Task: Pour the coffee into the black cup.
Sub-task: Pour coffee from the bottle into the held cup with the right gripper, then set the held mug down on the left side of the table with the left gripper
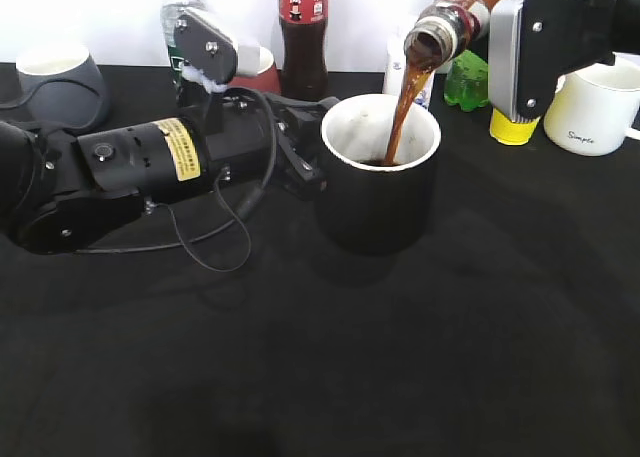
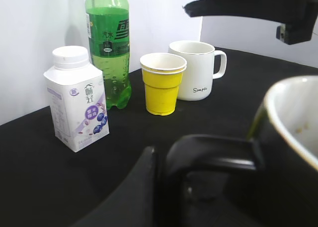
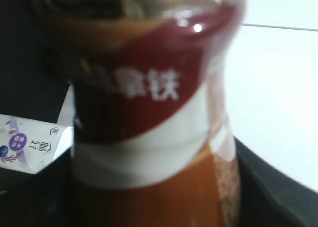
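The left gripper will release the black cup on the table (image 1: 158,179) just in front of the clear bottle.
The black cup (image 1: 380,197) is held up above the middle of the table, white inside. My left gripper (image 1: 300,157) is raised above the table and is shut on its loop handle (image 2: 208,150); the cup's rim shows at the right of the left wrist view (image 2: 293,132). My right gripper (image 1: 530,52) is shut on the coffee bottle (image 1: 450,22), which is tilted mouth-down above the cup. A brown stream (image 1: 405,107) runs from its mouth into the cup. The bottle's label and brown coffee fill the right wrist view (image 3: 149,113); the fingers are hidden there.
Along the back stand a grey mug (image 1: 60,77), a clear bottle (image 1: 178,17), a reddish-brown mug (image 1: 262,69), a red-labelled dark bottle (image 1: 303,37), a milk carton (image 2: 77,100), a green bottle (image 2: 108,48), a yellow paper cup (image 2: 162,83) and a white mug (image 1: 600,102).
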Action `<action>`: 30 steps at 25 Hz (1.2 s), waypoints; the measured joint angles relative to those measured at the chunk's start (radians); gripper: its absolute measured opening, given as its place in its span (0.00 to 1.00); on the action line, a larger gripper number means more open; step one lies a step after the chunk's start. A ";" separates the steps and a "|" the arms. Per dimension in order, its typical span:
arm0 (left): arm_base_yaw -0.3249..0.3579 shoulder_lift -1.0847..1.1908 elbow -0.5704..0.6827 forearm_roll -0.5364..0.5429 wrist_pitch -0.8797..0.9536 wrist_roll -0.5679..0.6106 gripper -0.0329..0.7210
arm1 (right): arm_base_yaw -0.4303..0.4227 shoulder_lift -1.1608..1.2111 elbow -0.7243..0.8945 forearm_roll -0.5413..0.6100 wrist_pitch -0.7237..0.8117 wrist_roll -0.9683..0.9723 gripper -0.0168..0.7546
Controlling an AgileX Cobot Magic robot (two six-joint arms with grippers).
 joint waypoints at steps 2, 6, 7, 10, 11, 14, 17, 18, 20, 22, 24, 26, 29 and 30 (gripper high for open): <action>0.000 0.000 0.000 0.000 0.000 0.001 0.11 | 0.000 0.000 0.000 0.000 0.000 -0.002 0.70; 0.000 0.009 0.000 0.001 0.001 0.001 0.11 | 0.000 0.000 0.000 0.000 0.000 -0.009 0.70; 0.000 0.011 0.000 0.003 0.006 0.002 0.11 | 0.000 0.000 -0.001 0.000 0.000 -0.010 0.70; 0.000 0.011 0.000 0.003 0.010 0.002 0.11 | 0.000 0.000 -0.002 0.000 0.000 -0.011 0.70; 0.000 0.011 0.000 0.003 0.010 0.002 0.11 | 0.000 0.000 -0.002 0.000 -0.001 -0.011 0.70; 0.000 0.011 0.000 0.004 0.011 0.003 0.11 | 0.000 0.000 -0.002 0.000 -0.001 0.023 0.70; 0.000 0.011 0.000 -0.001 -0.053 0.003 0.11 | 0.000 0.000 -0.002 0.000 -0.007 0.291 0.70; 0.000 0.011 0.000 -0.006 -0.076 0.003 0.11 | 0.000 0.000 -0.002 0.001 -0.020 0.367 0.70; 0.008 0.007 0.000 -0.029 -0.083 0.003 0.11 | 0.000 0.000 -0.002 0.002 -0.058 0.510 0.70; 0.056 -0.032 0.000 -0.033 -0.064 0.003 0.11 | 0.000 0.000 -0.002 0.002 -0.067 0.740 0.70; 0.137 -0.079 0.003 -0.035 -0.048 0.003 0.11 | 0.000 0.000 -0.002 0.003 -0.068 1.073 0.70; 0.244 -0.092 0.030 -0.047 -0.049 0.003 0.11 | 0.000 0.000 -0.002 0.003 -0.051 1.352 0.70; 0.387 -0.092 0.098 -0.049 -0.038 0.020 0.11 | 0.000 0.000 -0.002 0.003 -0.020 1.420 0.70; 0.420 -0.092 0.115 -0.071 -0.044 0.054 0.11 | 0.000 0.000 -0.002 0.003 -0.020 1.422 0.70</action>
